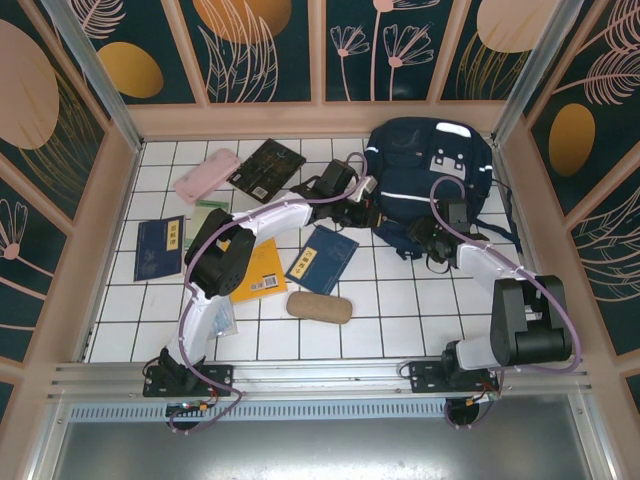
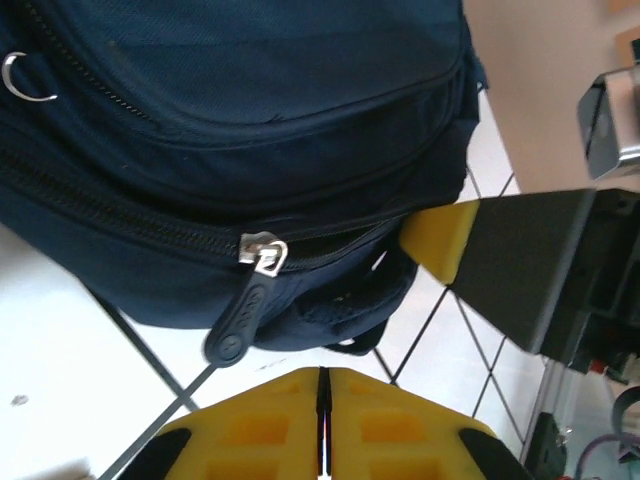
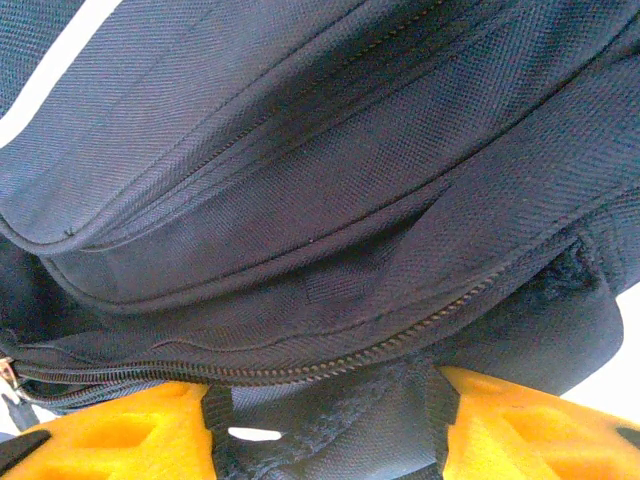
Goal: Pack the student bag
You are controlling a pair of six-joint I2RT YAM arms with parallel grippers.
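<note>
The zipper's pull tab hangs clear of the closed fingers of my left gripper, so I will open them and pinch the pull tab's loose end (image 2: 230, 346) before I slide the zipper.
The student bag (image 1: 425, 165), a large navy-blue backpack, lies at the back right of the tiled table. Its zipper slider with a black pull tab (image 2: 240, 318) hangs free just ahead of my left gripper (image 2: 322, 372). That gripper's yellow fingers stand together with only a thin slit and nothing between them. From above, my left gripper (image 1: 362, 200) is at the bag's left edge. My right gripper (image 3: 325, 405) is part open around the bag's padded handle fabric, one yellow finger on each side, below an open zipper line (image 3: 400, 335). One right fingertip (image 2: 438, 238) presses against the bag by the zipper.
Left of the bag lie a pink case (image 1: 206, 175), a black book (image 1: 266, 166), a small navy booklet (image 1: 160, 246), a yellow book (image 1: 262, 272) and a blue book (image 1: 322, 258). A brown pouch (image 1: 320, 307) lies near the front. Walls enclose the table.
</note>
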